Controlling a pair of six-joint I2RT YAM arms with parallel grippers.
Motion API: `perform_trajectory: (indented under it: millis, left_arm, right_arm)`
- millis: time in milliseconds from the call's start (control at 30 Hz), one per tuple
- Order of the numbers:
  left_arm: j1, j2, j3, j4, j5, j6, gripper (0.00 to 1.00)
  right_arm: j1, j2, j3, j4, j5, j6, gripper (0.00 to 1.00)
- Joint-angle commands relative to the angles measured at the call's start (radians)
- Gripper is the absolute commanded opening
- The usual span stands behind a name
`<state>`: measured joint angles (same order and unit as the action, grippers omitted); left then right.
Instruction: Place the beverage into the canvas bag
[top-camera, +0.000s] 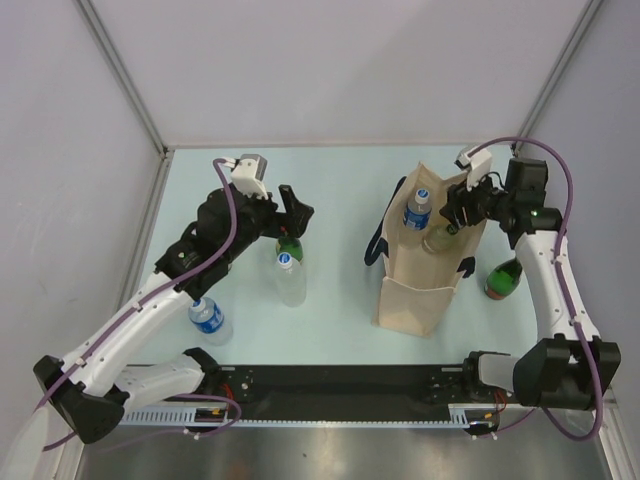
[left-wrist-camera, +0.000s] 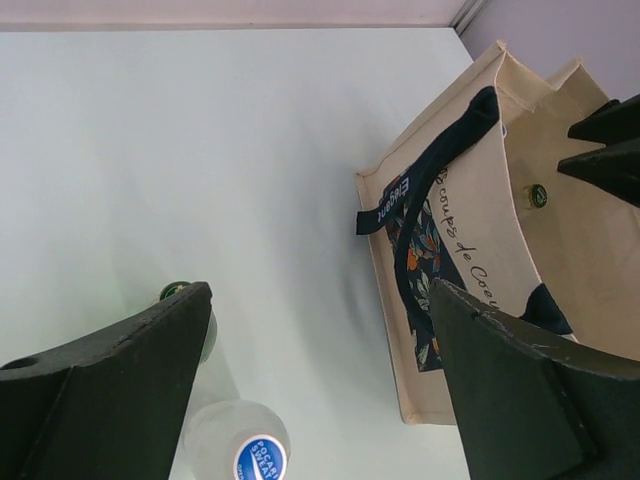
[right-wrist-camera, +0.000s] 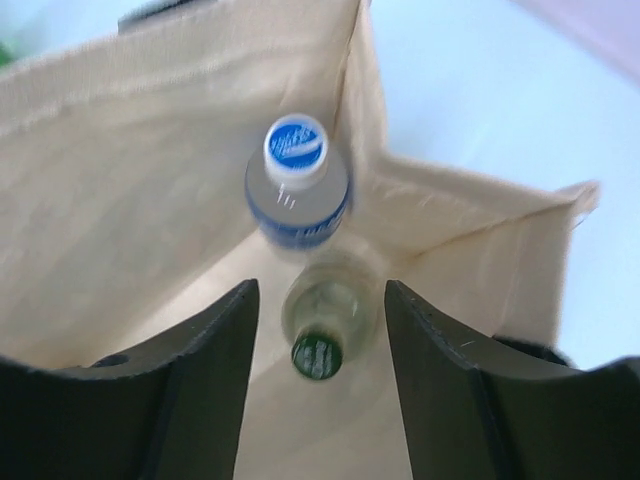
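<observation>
The green-capped bottle leans inside the canvas bag, so the robot's right gripper should take its green cap (right-wrist-camera: 317, 355) and stand the bottle upright next to the blue-capped water bottle.
The beige canvas bag (top-camera: 412, 293) with navy handles stands upright at centre right. Inside it are a blue-capped water bottle (right-wrist-camera: 296, 150) and a clear bottle with a green cap (right-wrist-camera: 318, 354). My right gripper (top-camera: 462, 212) is open just above the bag's mouth, its jaws either side of the green-capped bottle without touching it. My left gripper (top-camera: 297, 214) is open and empty above a green bottle (top-camera: 289, 247) and a clear bottle with a blue cap (top-camera: 290, 278). In the left wrist view the gripper (left-wrist-camera: 320, 300) has that blue cap (left-wrist-camera: 258, 458) low between its fingers.
Another water bottle (top-camera: 210, 320) stands near the left arm at the front left. A dark green bottle (top-camera: 503, 280) stands right of the bag, by the right arm. White walls enclose the table at the back and sides.
</observation>
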<state>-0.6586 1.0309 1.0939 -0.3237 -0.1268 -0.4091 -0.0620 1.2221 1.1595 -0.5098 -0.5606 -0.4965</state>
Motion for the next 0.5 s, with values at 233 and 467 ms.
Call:
perform_trajectory:
  millis: [233, 467]
  left_arm:
    - [0.011, -0.026, 0.024, 0.014, 0.019, 0.018, 0.96]
    - [0.013, -0.026, 0.02, 0.018, 0.021, 0.018, 0.96]
  right_arm:
    - [-0.025, 0.158, 0.173, -0.435, -0.024, -0.231, 0.64]
    - [-0.001, 0.244, 0.249, -0.481, 0.051, -0.249, 0.64]
